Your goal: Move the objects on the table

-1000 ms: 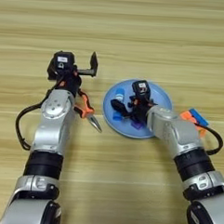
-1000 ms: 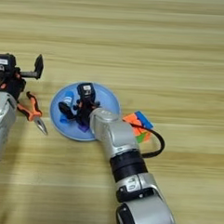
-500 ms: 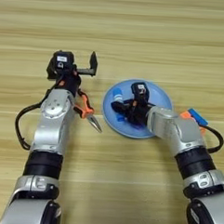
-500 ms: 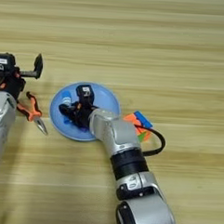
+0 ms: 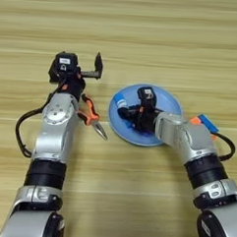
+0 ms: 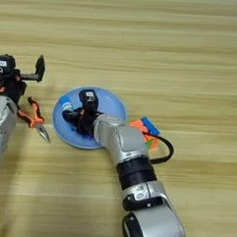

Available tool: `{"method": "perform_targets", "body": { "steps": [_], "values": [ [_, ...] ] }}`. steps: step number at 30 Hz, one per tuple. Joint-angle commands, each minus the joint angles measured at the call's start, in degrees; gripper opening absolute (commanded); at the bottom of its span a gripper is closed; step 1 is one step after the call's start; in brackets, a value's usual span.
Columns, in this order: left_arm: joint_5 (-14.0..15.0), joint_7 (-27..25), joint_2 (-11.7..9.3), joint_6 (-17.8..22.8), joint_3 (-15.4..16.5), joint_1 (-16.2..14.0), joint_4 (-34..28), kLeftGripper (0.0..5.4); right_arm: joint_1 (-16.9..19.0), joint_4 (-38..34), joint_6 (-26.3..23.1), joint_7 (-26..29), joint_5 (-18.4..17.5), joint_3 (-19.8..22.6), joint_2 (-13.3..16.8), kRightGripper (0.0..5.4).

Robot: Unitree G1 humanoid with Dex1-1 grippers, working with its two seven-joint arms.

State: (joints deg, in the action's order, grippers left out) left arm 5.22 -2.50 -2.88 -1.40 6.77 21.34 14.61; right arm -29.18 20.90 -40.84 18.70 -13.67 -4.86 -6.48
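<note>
Next, my left gripper grabs the blue tube near its outer end (image 5: 120,100), the tube at the edge of the blue plate right by the fingers of my right gripper.
A blue plate (image 5: 163,100) lies on the table (image 5: 144,33) in the middle. At the plate's left edge lies a short blue tube with a white band (image 5: 120,102). My right gripper (image 5: 131,115) hangs low over the plate, just right of the tube. A patch of purple (image 5: 145,134) shows under its wrist. The multicoloured cube (image 6: 145,128) sits right of the plate, partly hidden behind my right forearm. My left gripper (image 5: 88,72) is left of the plate, open, with one black finger (image 5: 98,65) standing up and nothing held.
Orange-handled pliers (image 5: 92,118) lie between my left forearm and the plate, tips toward the front. A black cable (image 6: 164,148) loops off the right arm by the cube. Bare wood stretches across the far half of the table.
My right gripper has crept a little to the left over the plate, toward the blue tube. The left arm, pliers and cube stay where they were.
</note>
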Motion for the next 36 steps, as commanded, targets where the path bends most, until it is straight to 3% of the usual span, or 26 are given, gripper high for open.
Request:
{"method": "perform_targets", "body": {
  "steps": [1, 22, 28, 36],
  "values": [
    [0.6, 0.0, 0.0, 1.0, 0.1, -0.1, -0.6, 5.4, 2.2, 1.0, -2.2, -0.7, 0.4, -0.4, 0.4, 1.43],
    [2.3, -1.6, -0.3, 3.3, -0.1, -0.4, -1.9, 5.4, 5.1, -10.1, 3.1, -2.8, 2.1, -1.5, 2.0, 1.42],
    [5.4, -5.7, -0.5, 8.6, -1.1, -1.0, -6.3, 5.4, 4.9, -11.3, 8.1, -3.0, 3.5, -1.8, 2.8, 1.42],
    [12.5, -10.6, -0.7, 19.0, -0.9, -2.1, -13.6, 5.4, 5.8, -12.4, 17.4, -2.6, 6.2, -3.3, 3.9, 1.42]
  ]
}}
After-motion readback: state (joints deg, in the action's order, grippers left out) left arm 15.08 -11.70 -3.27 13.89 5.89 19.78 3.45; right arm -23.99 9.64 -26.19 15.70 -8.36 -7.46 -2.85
